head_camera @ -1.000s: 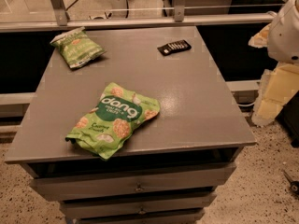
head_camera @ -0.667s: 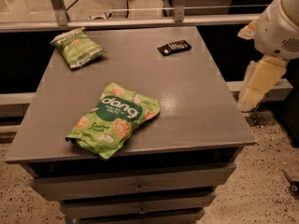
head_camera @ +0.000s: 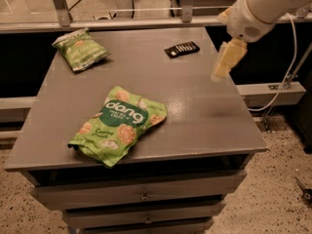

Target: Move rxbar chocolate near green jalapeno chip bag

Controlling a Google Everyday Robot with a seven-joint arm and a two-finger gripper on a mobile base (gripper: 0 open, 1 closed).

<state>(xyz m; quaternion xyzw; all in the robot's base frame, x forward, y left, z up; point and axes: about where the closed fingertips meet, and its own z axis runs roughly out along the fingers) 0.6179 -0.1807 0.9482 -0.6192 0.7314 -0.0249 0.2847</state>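
Note:
The next move for my gripper is to go to the rxbar chocolate and close on its end [head_camera: 193, 48] farthest from the green jalapeno chip bag.
The rxbar chocolate [head_camera: 182, 48] is a small flat black wrapper with white lettering, lying at the far right of the grey table top [head_camera: 195, 106]. The green jalapeno chip bag [head_camera: 80, 49] is a small crinkly green bag at the far left corner. My gripper [head_camera: 218, 75] hangs from the white arm [head_camera: 263, 6] above the table's right side, to the right of and nearer than the rxbar, apart from it. It holds nothing that I can see.
A larger bright green "dang" bag [head_camera: 118, 124] lies near the front middle of the table. Drawers [head_camera: 141, 196] sit under the top. A rail and posts [head_camera: 122, 21] run behind the table. A cable [head_camera: 287, 77] hangs at the right.
The arm has swung in from the right edge, leftward and over the table. The gripper now hangs above the table's right side, closer to the rxbar. The bags and bar have not moved.

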